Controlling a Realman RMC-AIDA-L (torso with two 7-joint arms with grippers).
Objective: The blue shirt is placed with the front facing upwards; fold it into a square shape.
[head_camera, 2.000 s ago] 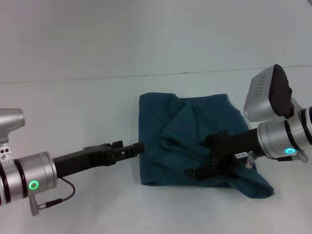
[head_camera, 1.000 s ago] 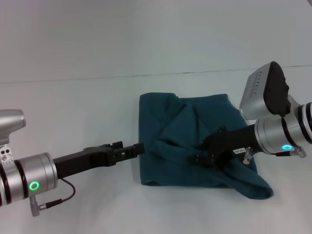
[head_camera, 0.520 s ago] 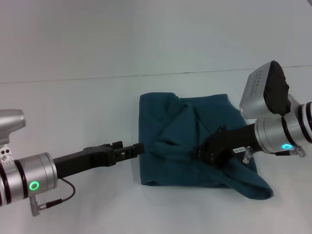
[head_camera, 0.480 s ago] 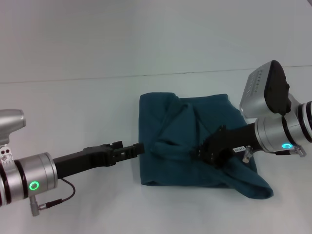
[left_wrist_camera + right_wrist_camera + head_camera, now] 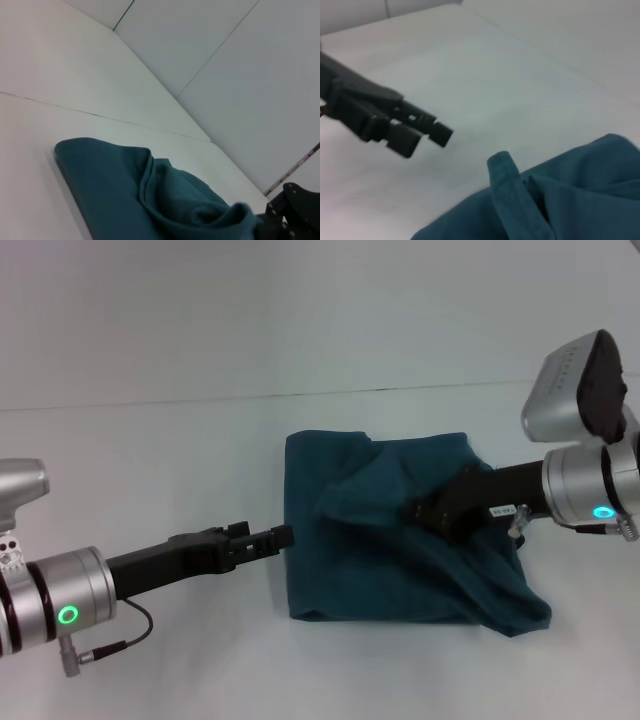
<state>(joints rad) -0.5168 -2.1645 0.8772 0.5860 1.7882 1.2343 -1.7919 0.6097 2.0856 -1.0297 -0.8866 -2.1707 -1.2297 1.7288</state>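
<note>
I should use my right gripper to spread the blue shirt's raised fold back flat, as it bunches and slants across the shirt's middle, and then take the shirt's far corner (image 5: pixel 462 446).
The blue shirt (image 5: pixel 380 570) lies folded into a rough rectangle on the white table, plain teal side up, with a loose corner trailing at the front right. My right gripper (image 5: pixel 425 510) reaches in from the right over its middle, shut on a raised fold of the cloth. That lifted hem (image 5: pixel 505 172) shows close in the right wrist view. My left gripper (image 5: pixel 282 536) is low on the left, open, its tip at the shirt's left edge. It also shows in the right wrist view as the left gripper (image 5: pixel 427 137). The lettering is hidden.
The white table (image 5: pixel 150 470) spreads around the shirt on all sides. A thin seam line (image 5: pixel 200 400) runs across behind it. In the left wrist view the shirt (image 5: pixel 115 200) lies ahead, with the right arm's dark end (image 5: pixel 292 210) at the lower right, on the raised fold.
My right gripper has risen and drawn back to the right, pulling the fold of the shirt up, while the front right corner still trails loose. The left gripper has barely moved.
</note>
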